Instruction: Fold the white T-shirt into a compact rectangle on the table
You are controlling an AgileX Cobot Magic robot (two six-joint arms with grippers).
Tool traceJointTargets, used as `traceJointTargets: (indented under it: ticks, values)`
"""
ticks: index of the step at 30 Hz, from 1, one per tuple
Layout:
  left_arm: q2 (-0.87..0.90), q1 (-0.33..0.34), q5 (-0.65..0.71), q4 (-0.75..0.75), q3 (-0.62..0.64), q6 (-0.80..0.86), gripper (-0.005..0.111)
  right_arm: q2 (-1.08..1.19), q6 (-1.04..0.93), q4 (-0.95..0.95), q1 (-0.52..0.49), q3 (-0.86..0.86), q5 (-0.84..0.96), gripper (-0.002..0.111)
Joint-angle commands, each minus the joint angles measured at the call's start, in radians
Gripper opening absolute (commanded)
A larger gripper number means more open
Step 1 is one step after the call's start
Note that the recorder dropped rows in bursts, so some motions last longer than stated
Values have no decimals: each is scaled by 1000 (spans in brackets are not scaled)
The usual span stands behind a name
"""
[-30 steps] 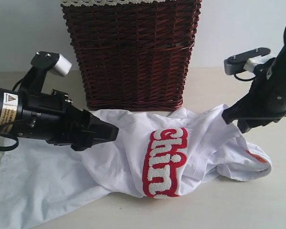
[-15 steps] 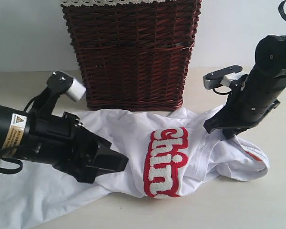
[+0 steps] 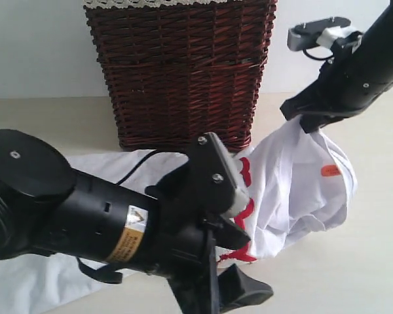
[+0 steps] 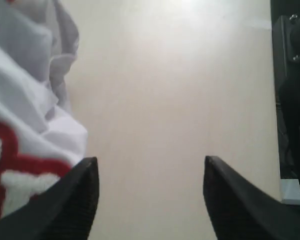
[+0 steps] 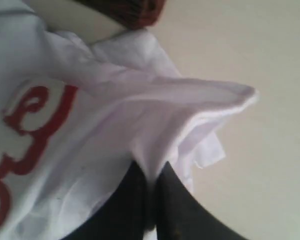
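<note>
Next, I close my left gripper and move it shut to the white T-shirt's cloth (image 3: pixel 257 221) (image 4: pixel 40 145) beside the red-outlined lettering, where the lifted part begins.
The white T-shirt (image 3: pixel 295 176) lies crumpled in front of the basket, and its right part is lifted off the table (image 3: pixel 373 261). My right gripper (image 3: pixel 308 123) is shut on a fold of its fabric; the wrist view shows the cloth pinched between the closed fingers (image 5: pixel 150 167). An orange tag (image 3: pixel 329 170) shows on the hanging cloth. My left gripper (image 3: pixel 261 266) reaches across the shirt's middle and hides most of the red-outlined lettering. In its wrist view the left gripper (image 4: pixel 150 162) stands open over bare table (image 4: pixel 165 75), with the shirt (image 4: pixel 30 115) beside one finger.
A dark red wicker basket (image 3: pixel 183 72) with a lace-trimmed liner stands at the back middle, right behind the shirt. The shirt's flat left part (image 3: pixel 26 281) spreads to the front left corner. Bare table lies right of the shirt.
My right gripper has risen with the shirt's right part, pulling it up off the table. The left arm has swung forward and right across the shirt.
</note>
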Motion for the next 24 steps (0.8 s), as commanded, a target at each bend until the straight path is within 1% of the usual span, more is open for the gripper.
traceJointTargets:
  ticks: [1, 5, 7, 15, 16, 17, 20, 21, 22, 24]
  values:
    - [49, -88, 117, -6, -50, 31, 59, -79, -161, 236, -4, -54, 77, 0]
    - [131, -134, 131, -6, -68, 63, 59, -135, -159, 271, -4, -65, 84, 0]
    - [165, -152, 177, -6, -82, 81, 59, -158, -157, 271, -4, -65, 79, 0]
    - [240, -198, 573, -6, -201, 74, 59, -213, -160, 330, -4, -65, 78, 0]
    - [246, -197, 577, -6, -212, 83, 59, -216, -160, 330, -4, -65, 78, 0]
    - [257, -197, 545, -6, -225, 85, 59, -218, -160, 330, -4, -65, 78, 0]
    - [297, -197, 380, -6, -255, 90, 59, -218, -160, 330, -4, -65, 78, 0]
    - [312, -203, 358, -6, -261, 87, 58, -218, -160, 330, -4, -65, 78, 0]
    - [319, -209, 371, -6, -263, 81, 56, -218, -160, 330, -4, -65, 78, 0]
    - [329, -211, 455, -6, -263, 72, 46, -218, -160, 330, -4, -65, 81, 0]
